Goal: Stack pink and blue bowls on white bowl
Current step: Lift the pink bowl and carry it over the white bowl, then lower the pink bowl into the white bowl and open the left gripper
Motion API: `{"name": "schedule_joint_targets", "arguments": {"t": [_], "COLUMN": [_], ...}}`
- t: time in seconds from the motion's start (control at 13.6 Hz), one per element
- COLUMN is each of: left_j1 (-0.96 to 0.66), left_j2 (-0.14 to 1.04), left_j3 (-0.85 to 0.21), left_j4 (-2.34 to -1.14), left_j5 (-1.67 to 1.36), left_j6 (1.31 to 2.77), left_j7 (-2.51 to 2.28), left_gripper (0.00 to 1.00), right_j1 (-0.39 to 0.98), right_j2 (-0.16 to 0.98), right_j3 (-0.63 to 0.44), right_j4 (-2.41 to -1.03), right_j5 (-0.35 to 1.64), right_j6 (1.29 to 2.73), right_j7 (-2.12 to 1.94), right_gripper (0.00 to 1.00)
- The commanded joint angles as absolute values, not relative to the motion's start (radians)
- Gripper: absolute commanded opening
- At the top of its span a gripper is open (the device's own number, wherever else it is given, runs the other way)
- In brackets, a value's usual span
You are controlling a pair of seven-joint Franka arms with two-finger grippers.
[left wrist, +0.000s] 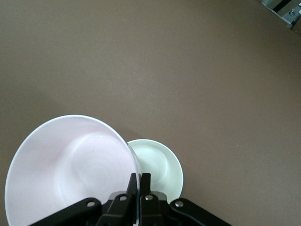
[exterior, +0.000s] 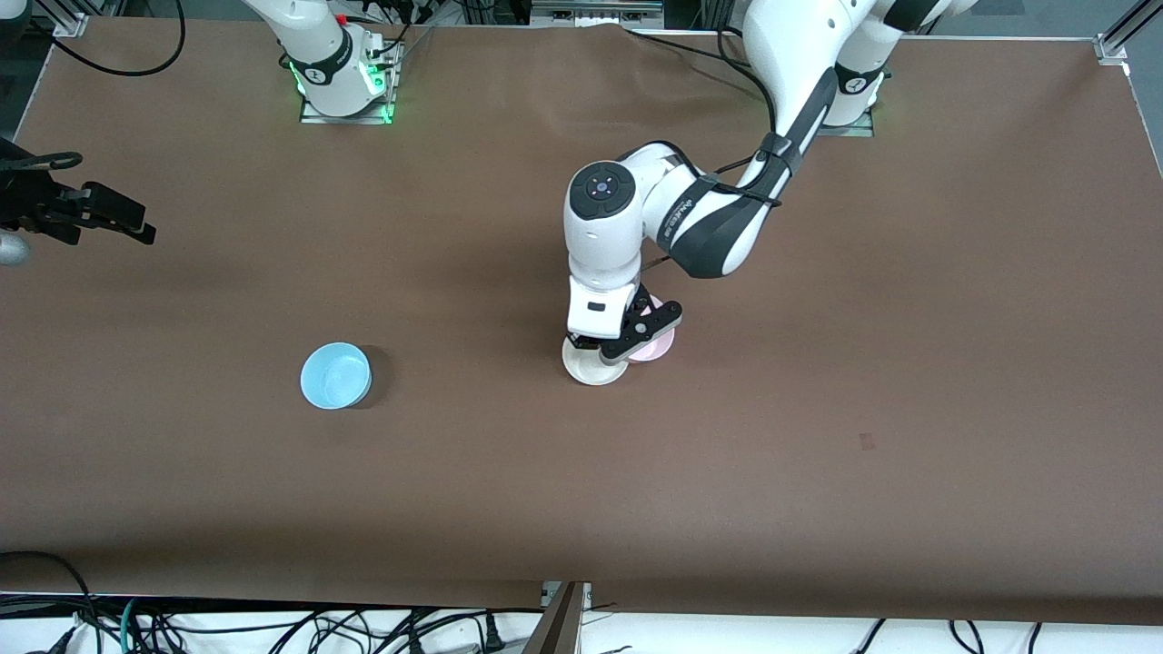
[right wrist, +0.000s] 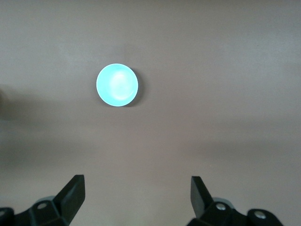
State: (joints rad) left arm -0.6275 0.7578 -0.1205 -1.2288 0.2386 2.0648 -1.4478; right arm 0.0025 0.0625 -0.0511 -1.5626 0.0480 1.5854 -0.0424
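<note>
My left gripper is to release the pink bowl inside the white bowl [exterior: 596, 356] [left wrist: 154, 170], so that it nests there above the brown cloth.
My left gripper [exterior: 627, 347] is shut on the rim of the pale pink bowl [exterior: 660, 341] and holds it tilted, well above the table. The cream-white bowl [exterior: 591, 365] sits on the table right beside it, partly under the gripper. In the left wrist view the pink bowl [left wrist: 70, 169] fills the near part, its rim pinched between the fingers [left wrist: 146, 184], with the white bowl [left wrist: 160, 164] lower down next to it. The light blue bowl [exterior: 336, 375] stands alone toward the right arm's end and also shows in the right wrist view [right wrist: 117, 84]. My right gripper [exterior: 136, 222] hangs open and empty in the air at the right arm's end of the table.
The table [exterior: 818, 436] is covered in plain brown cloth. Both arm bases stand along its edge farthest from the front camera. Cables lie below its edge nearest that camera.
</note>
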Motion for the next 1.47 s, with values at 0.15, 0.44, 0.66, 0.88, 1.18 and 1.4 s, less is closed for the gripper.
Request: {"name": "schedule_joint_targets", "arguments": {"t": [0.15, 0.44, 0.66, 0.88, 1.18, 1.4], "left_j1": [-0.719, -0.744, -0.749, -0.749, -0.75, -0.768], "left_j2": [0.9, 0.959, 0.997, 1.006, 1.032, 1.043], "left_j3": [-0.063, -0.043, -0.041, -0.026, -0.02, -0.006], "left_j4": [-0.994, -0.922, -0.879, -0.879, -0.877, -0.877], "left_j5": [0.264, 0.256, 0.256, 0.258, 0.258, 0.258], "left_j6": [1.954, 1.953, 1.954, 1.963, 1.974, 1.985], "left_j7": [-1.525, -1.561, -1.582, -1.582, -1.582, -1.6], "left_gripper": [0.0, 0.0, 0.0, 0.0, 0.0, 0.0], "right_j1": [-0.002, -0.002, -0.002, -0.002, -0.002, -0.002], "right_j2": [0.061, 0.061, 0.061, 0.061, 0.061, 0.061], "right_j3": [-0.051, -0.051, -0.051, -0.051, -0.051, -0.051], "right_j4": [-1.557, -1.557, -1.557, -1.557, -1.557, -1.557], "right_j5": [0.058, 0.058, 0.058, 0.058, 0.058, 0.058], "right_j6": [1.585, 1.585, 1.585, 1.585, 1.585, 1.585], "right_j7": [-0.043, -0.041, -0.043, -0.041, -0.043, -0.041], "right_gripper": [0.99, 0.99, 0.99, 0.99, 0.99, 0.99]}}
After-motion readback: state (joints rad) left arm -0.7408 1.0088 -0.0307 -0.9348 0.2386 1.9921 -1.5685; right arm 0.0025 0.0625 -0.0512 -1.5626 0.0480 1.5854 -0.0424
